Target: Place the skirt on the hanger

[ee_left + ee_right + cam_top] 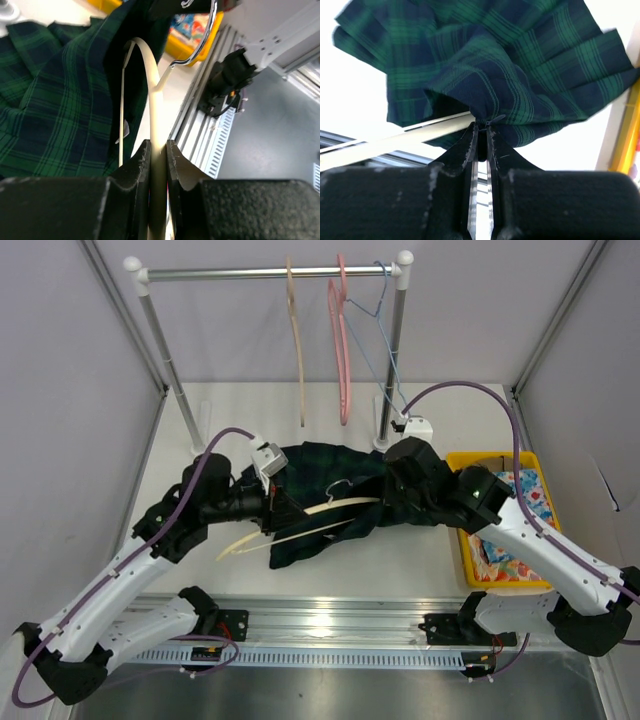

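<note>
My left gripper is holding the side of the hanger that is still outside the skirt, so my right gripper will let go of the skirt's edge and take the hanger by its hook's base (331,501).
The dark green and navy plaid skirt (320,490) lies bunched at the table's middle, draped over the cream hanger (300,525). My left gripper (272,502) is shut on the hanger's curved shoulder (156,115); its metal hook (202,42) shows beyond, and skirt cloth (55,100) hangs to the left of it. My right gripper (400,495) is shut on a pinch of the skirt's edge (485,102), with the hanger's pale arm (395,140) running just below the cloth.
A clothes rail (265,273) stands at the back with a tan hanger (296,340), a pink hanger (342,340) and a wire hanger (380,330). A yellow tray (470,550) with floral cloth (525,495) sits at the right.
</note>
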Controlling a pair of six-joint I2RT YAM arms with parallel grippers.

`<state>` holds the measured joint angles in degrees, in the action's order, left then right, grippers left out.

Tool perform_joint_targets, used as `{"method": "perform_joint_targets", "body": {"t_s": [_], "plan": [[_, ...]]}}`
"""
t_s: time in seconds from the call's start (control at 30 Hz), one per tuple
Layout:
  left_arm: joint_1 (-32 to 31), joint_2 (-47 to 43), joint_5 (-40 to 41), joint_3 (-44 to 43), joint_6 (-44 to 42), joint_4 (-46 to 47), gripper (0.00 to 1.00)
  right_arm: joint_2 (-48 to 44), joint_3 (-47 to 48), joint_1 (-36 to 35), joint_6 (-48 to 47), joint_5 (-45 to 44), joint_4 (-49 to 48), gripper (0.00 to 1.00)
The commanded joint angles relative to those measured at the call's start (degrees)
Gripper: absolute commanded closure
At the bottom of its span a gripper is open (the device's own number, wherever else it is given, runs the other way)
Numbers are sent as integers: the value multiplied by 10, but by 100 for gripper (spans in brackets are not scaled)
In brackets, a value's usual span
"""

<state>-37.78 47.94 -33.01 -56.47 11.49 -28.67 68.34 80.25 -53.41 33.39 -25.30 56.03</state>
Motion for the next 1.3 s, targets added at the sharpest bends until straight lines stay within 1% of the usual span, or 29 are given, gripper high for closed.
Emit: {"method": "perform_joint_targets", "body": {"t_s": [0.0,0.07,0.13,0.27,0.3,0.33,0.5,0.63,0.77,1.03,1.13,1.17,1.27], "plan": [[-21,5,66,-29,-23,-18,100,4,53,-6,-9,-13,-2,100],[-22,-9,110,-41,-37,-48,100,8,56,-7,-9,-25,10,100],[-23,-26,118,-51,-44,-53,100,8,54,-7,-10,-12,7,100],[-22,-12,60,-43,-39,-30,100,14,46,-7,-12,10,-6,100],[-23,-8,28,-40,-36,-20,100,17,46,-8,-14,14,-7,100],[-22,-7,13,-35,-28,7,100,20,47,-9,-15,21,-12,100],[-23,21,-35,0,-2,68,100,22,49,-14,-18,32,-20,100],[-24,18,-47,21,29,134,100,22,39,-18,-24,36,-27,100],[-24,34,-33,20,35,144,100,11,15,-27,-26,44,-43,99],[-24,58,-10,26,57,179,100,-25,-52,-35,-33,51,-96,91],[-25,60,1,35,65,196,100,-50,-89,-34,-43,41,-122,83],[-25,61,4,39,68,200,100,-58,-101,-34,-46,40,-130,79],[-25,63,11,45,71,208,100,-82,-146,-34,-53,39,-164,73]]}}
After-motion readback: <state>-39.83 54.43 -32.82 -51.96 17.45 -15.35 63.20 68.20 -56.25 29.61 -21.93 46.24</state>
